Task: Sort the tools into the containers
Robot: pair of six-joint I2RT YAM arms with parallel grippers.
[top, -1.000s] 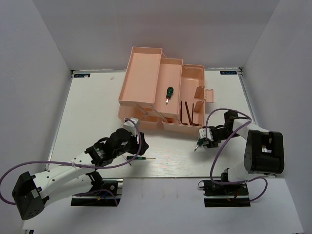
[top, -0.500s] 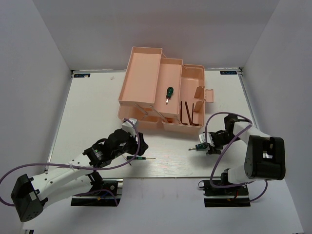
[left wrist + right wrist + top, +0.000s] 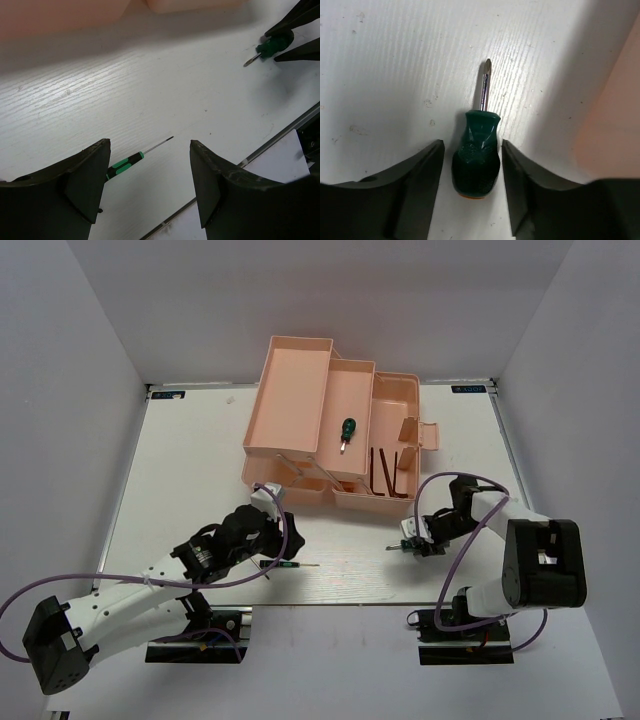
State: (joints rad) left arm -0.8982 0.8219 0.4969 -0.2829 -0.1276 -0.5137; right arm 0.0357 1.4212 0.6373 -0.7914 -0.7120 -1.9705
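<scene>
The robot's left gripper should close on the front half of the handle [image 3: 288, 564] [image 3: 132, 161] of the slim black screwdriver with green bands, near the screwdriver's metal rod.
A stubby green-handled screwdriver [image 3: 476, 155] lies on the white table, tip pointing away from the wrist. My right gripper [image 3: 472, 146] is open with one finger on each side of its handle and a small gap at both. In the top view this gripper [image 3: 418, 543] is low at the table, in front of the pink toolbox [image 3: 290, 390]. My left gripper [image 3: 149, 144] is open and empty above the table. The slim black screwdriver with green bands [image 3: 127, 163] lies just by its left finger. A second green screwdriver [image 3: 347, 430] and dark hex keys [image 3: 385, 470] lie in the toolbox trays.
The toolbox stands open at the back centre, and its pink wall [image 3: 615, 100] is close on the right of the right gripper. The table's front edge and metal rail [image 3: 280, 137] run just beyond the left gripper. White walls enclose the table.
The right gripper has stayed low at the table and shifted slightly across it. The stubby screwdriver, tilted tip-down in the gripper a second ago, now lies flat between the open fingers. The left arm has barely moved.
</scene>
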